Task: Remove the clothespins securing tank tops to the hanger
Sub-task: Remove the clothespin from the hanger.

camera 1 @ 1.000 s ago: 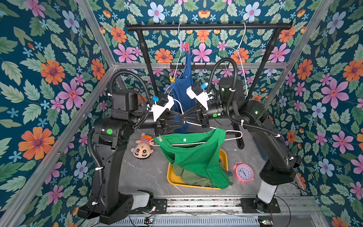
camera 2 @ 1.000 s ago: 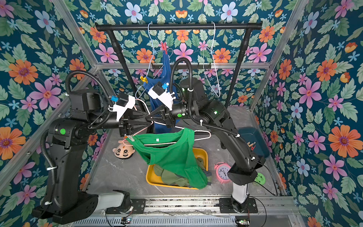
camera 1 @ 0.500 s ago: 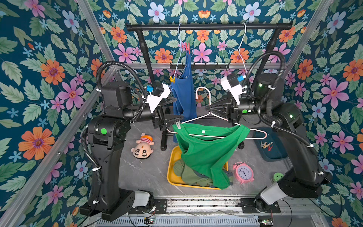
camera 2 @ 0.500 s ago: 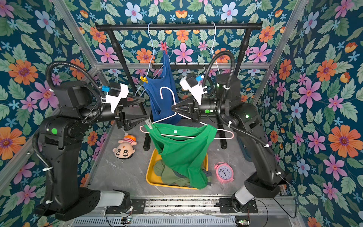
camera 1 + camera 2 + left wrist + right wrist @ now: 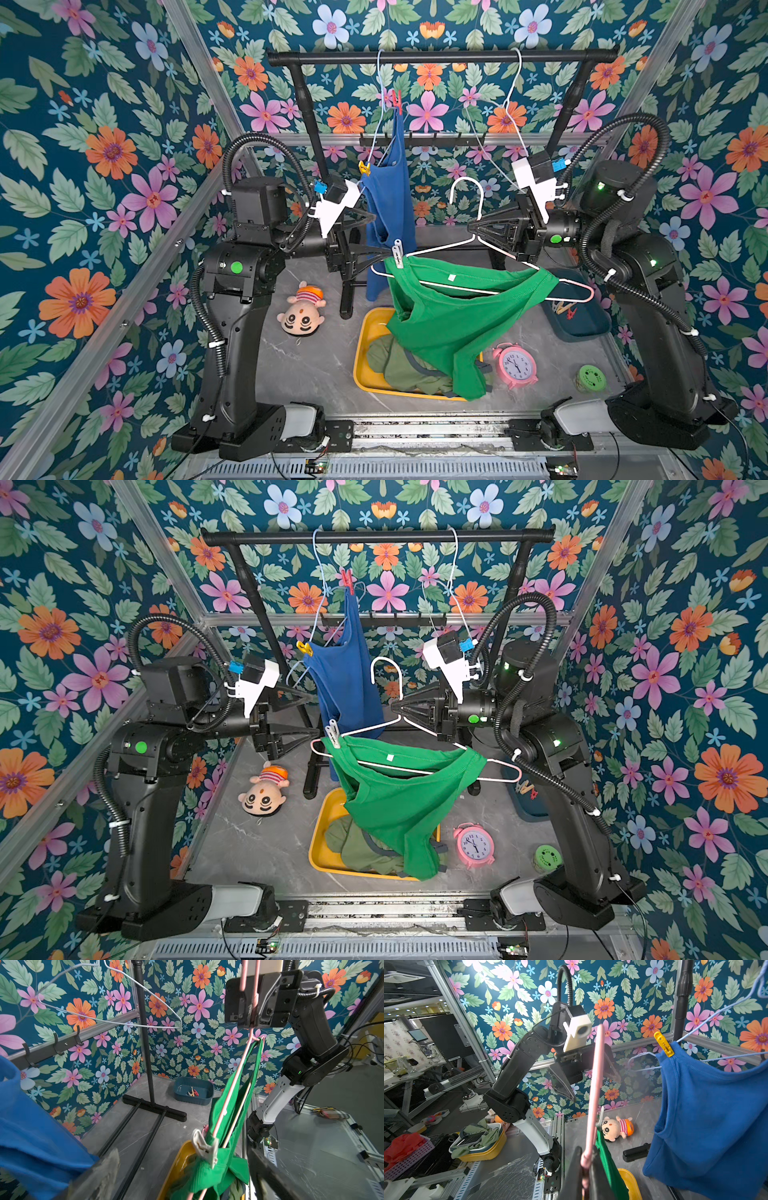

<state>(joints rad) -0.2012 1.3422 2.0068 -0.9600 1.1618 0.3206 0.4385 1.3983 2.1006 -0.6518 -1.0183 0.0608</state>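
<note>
I will use my right gripper to swing the hanger square first, because the white clothespin slants away from my left gripper's fingertips. Then my left gripper will pinch the clothespin's handle ends (image 5: pixel 397 243).
My right gripper (image 5: pixel 471 227) is shut on the neck of a pink-white hanger (image 5: pixel 440 249), held in mid-air over the table. A green tank top (image 5: pixel 449 316) hangs askew from the hanger. A white clothespin (image 5: pixel 397 253) pins it at the hanger's left end. My left gripper (image 5: pixel 376 235) is open, its fingertips just short of that clothespin (image 5: pixel 204 1150). On the rack behind hangs a blue tank top (image 5: pixel 390 199), held by a yellow clothespin (image 5: pixel 364 168) and a red clothespin (image 5: pixel 397 99). An olive tank top (image 5: pixel 395 365) lies in the yellow tray (image 5: pixel 361 353).
A dark blue bin (image 5: pixel 577 320) at the right holds loose clothespins. A doll (image 5: pixel 301 311), a pink clock (image 5: pixel 515 365) and a green disc (image 5: pixel 590 377) lie on the table. An empty white hanger (image 5: pixel 505 108) hangs on the black rack bar (image 5: pixel 440 56).
My right gripper has carried the hanger with the green tank top up and to the right. My left gripper has opened wide and drawn back to the left.
</note>
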